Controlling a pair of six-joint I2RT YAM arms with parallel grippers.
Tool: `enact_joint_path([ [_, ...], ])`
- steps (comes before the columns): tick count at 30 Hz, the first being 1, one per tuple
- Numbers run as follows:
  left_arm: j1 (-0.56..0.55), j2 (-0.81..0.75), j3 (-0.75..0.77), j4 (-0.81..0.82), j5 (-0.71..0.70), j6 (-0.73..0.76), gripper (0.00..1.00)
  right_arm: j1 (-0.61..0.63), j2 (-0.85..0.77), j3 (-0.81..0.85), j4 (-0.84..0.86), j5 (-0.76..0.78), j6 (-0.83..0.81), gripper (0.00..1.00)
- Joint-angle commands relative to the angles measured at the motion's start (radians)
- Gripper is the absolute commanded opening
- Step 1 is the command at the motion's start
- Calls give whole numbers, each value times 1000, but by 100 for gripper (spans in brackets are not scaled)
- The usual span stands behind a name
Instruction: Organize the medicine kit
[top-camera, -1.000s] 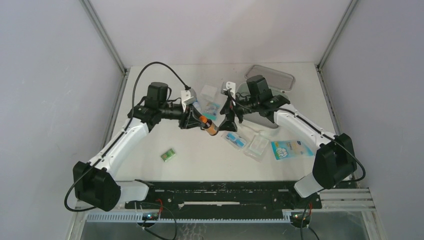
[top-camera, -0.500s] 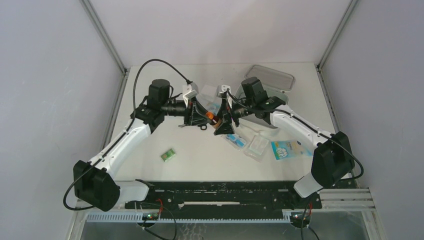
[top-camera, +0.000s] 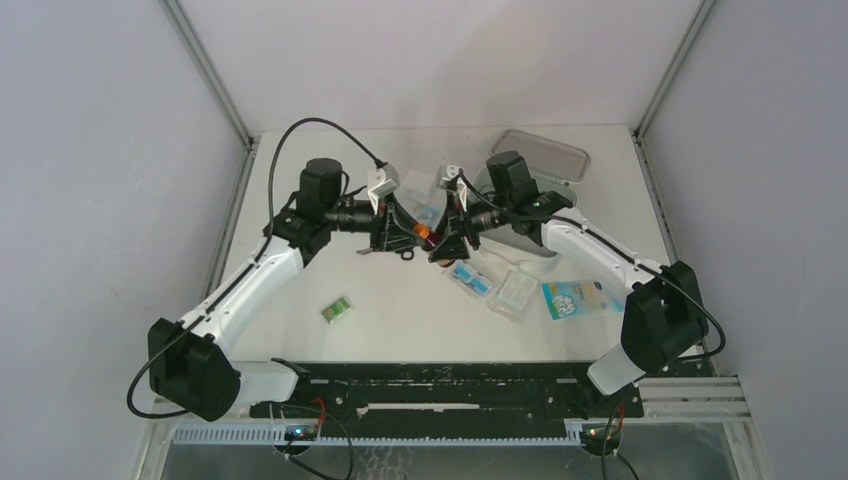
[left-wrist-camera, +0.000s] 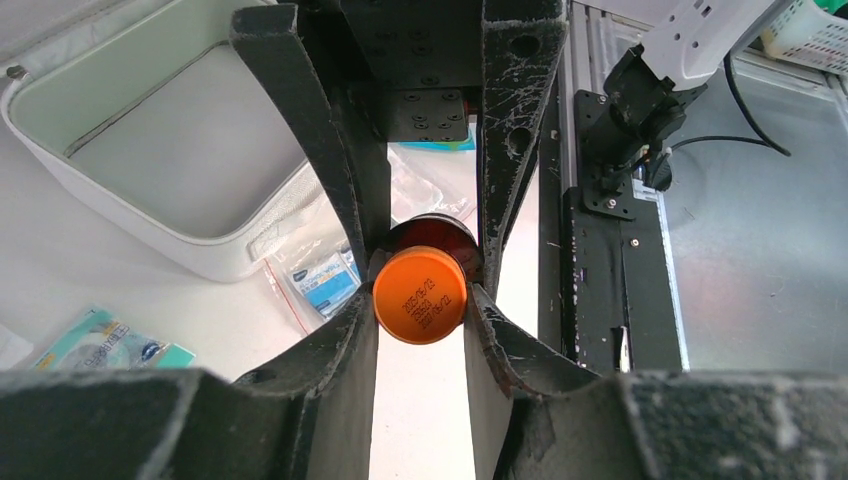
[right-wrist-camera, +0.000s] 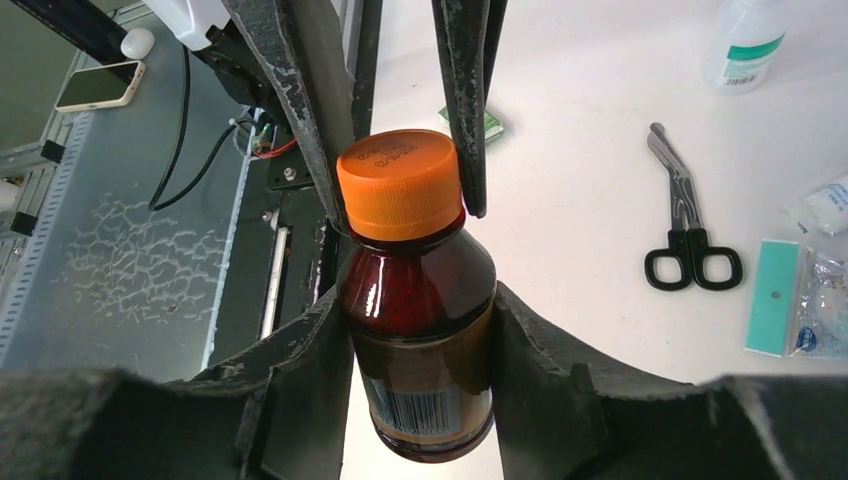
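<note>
The brown bottle will go down inside the open medicine kit (top-camera: 475, 220), against the kit's side that is nearest the scissors, where my right gripper should set it.
A brown glass bottle (right-wrist-camera: 420, 300) with an orange cap (left-wrist-camera: 420, 296) hangs above the table between both arms. My left gripper (left-wrist-camera: 420, 305) is shut on the cap, with its fingers pressed to both sides. My right gripper (right-wrist-camera: 420, 330) is shut on the bottle's body, both fingers against the glass. In the top view the two grippers meet at the bottle (top-camera: 429, 236) in the middle of the table. The white medicine kit (left-wrist-camera: 130, 130) lies open with a pale grey inside, just behind the right arm, and its lid (top-camera: 548, 153) rests at the back right.
Black-handled scissors (right-wrist-camera: 690, 230) and a white bottle (right-wrist-camera: 745, 45) lie under the left arm. Clear packets (top-camera: 470, 280), a second packet (top-camera: 515, 292) and a blue wipes pack (top-camera: 575, 298) sit right of centre. A small green packet (top-camera: 338, 310) lies front left.
My right gripper has swung left to the bottle and closed its jaws around the body. My left gripper has kept hold of the cap and shifted the bottle slightly back.
</note>
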Motion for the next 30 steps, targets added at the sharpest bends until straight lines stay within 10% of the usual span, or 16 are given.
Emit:
enact_joint_path([
  [1,-2,0,9,33,-34,0,42,-17,-1,39,45,-3,52,26],
  [9,123,-33,40,66,-146,-88,100,-129,4,18,127,131,178,15],
  [17,166,-86,39,26,-424,-62,100,-276,81,19,216,459,454,10],
  [30,165,-121,3,-22,-439,0,100,-366,306,29,197,636,683,13],
])
